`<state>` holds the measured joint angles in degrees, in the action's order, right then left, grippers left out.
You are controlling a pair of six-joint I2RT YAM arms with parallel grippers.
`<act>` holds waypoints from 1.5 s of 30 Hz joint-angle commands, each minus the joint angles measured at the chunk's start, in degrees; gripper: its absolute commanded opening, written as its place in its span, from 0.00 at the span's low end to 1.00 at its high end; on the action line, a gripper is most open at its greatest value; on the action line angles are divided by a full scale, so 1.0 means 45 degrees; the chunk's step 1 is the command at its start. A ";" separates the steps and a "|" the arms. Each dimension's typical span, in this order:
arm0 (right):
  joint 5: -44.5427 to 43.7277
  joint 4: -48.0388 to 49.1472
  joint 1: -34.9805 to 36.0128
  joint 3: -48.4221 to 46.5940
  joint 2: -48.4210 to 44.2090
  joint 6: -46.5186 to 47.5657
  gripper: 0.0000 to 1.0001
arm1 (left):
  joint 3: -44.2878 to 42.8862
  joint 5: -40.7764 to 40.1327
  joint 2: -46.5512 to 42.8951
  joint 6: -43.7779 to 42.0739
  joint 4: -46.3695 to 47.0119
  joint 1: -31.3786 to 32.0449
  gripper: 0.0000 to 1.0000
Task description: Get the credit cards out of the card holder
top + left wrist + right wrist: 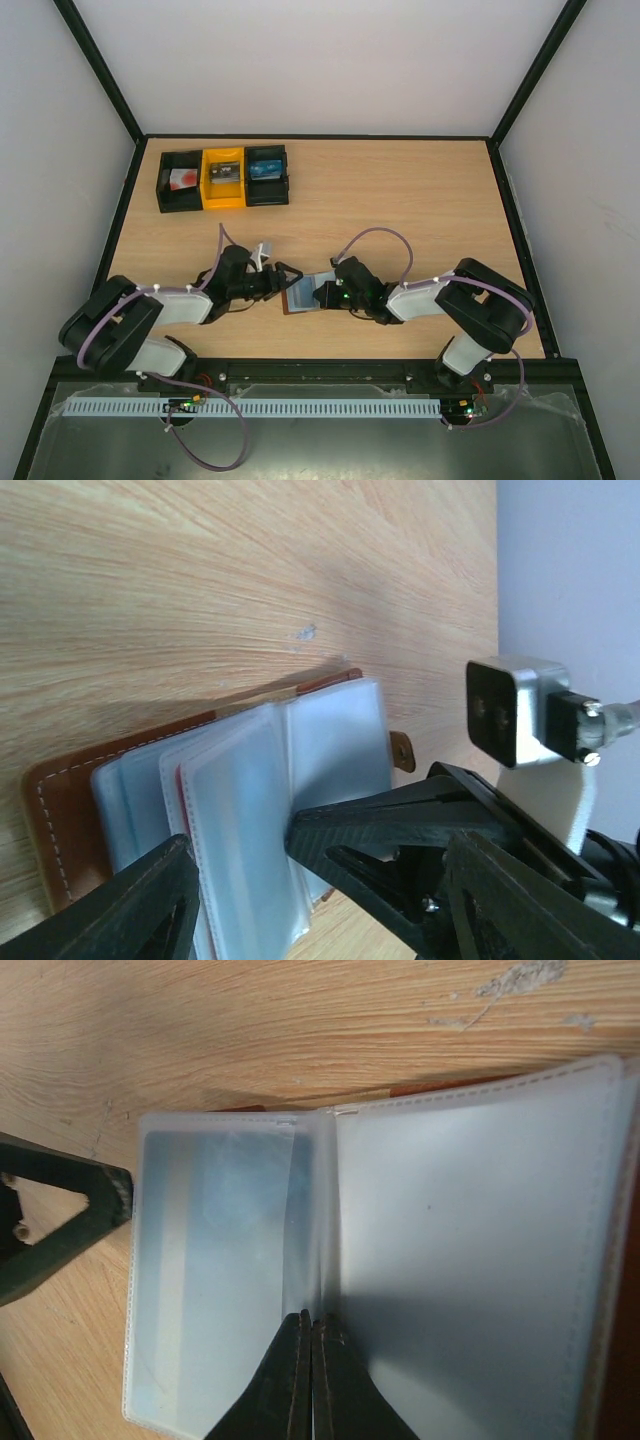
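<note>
The frosted top sleeve covers the red card; I need to pinch that sleeve's loose edge (199, 845) with my left gripper and turn it toward my right gripper.
The card holder (300, 294) lies open on the table between my two grippers, brown leather with frosted grey-blue sleeves (240, 810). My left gripper (283, 279) is open, its fingers either side of the raised sleeves (240, 865). My right gripper (322, 296) is shut, its tips pressed at the fold between two sleeves (312, 1322). A pale blue card shape (215, 1210) shows through the left sleeve in the right wrist view. A thin red edge (181, 800) shows in one sleeve. The black card is hidden.
Three small bins stand at the back left: black (180, 182), yellow (223, 180), black (267, 176). The right wrist's camera (510, 710) sits above the right gripper. Black frame rails edge the table.
</note>
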<state>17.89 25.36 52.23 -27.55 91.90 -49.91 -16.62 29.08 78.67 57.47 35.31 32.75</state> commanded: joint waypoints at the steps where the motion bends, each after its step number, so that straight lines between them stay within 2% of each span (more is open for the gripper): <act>1: -0.0398 -0.0867 0.0059 0.0502 0.0442 -0.0128 0.02 | 0.0445 0.0392 0.0955 0.0271 0.1854 0.0098 0.69; 5: -0.0370 -0.0660 0.0057 0.0620 0.0472 -0.0214 0.02 | 0.0527 0.0505 0.1635 0.0383 0.2405 0.0146 0.69; 12: -0.0246 -0.0445 0.0054 0.0646 0.0597 -0.0283 0.02 | 0.0480 0.0469 0.1632 0.0437 0.2523 0.0180 0.67; 16: -0.0228 -0.0447 0.0055 0.0651 0.0606 -0.0290 0.02 | 0.0375 0.0685 0.1678 0.0542 0.2656 0.0196 0.54; 23: -0.0114 -0.0216 0.0064 0.0689 0.0581 -0.0175 0.02 | 0.0234 0.0727 0.1569 0.0702 0.2506 0.0387 0.43; 29: -0.0176 -0.0323 0.0059 0.0675 0.0400 -0.0068 0.02 | -0.0231 0.0245 0.1370 0.0180 0.0996 0.0466 0.28; 36: -0.0723 -0.1156 0.0054 0.0631 -0.0799 0.0406 0.09 | -0.0649 -0.0075 0.1034 -0.0472 -0.0450 0.0461 0.04; 45: -0.1833 -0.3481 0.0015 0.0067 -0.2458 0.1266 0.22 | -0.1411 0.0139 0.1217 -0.1135 -0.1906 0.0457 0.03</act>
<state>14.48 17.63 52.23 -25.82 84.01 -47.05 -20.40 29.36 84.29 55.46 31.38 34.50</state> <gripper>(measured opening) 0.202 0.030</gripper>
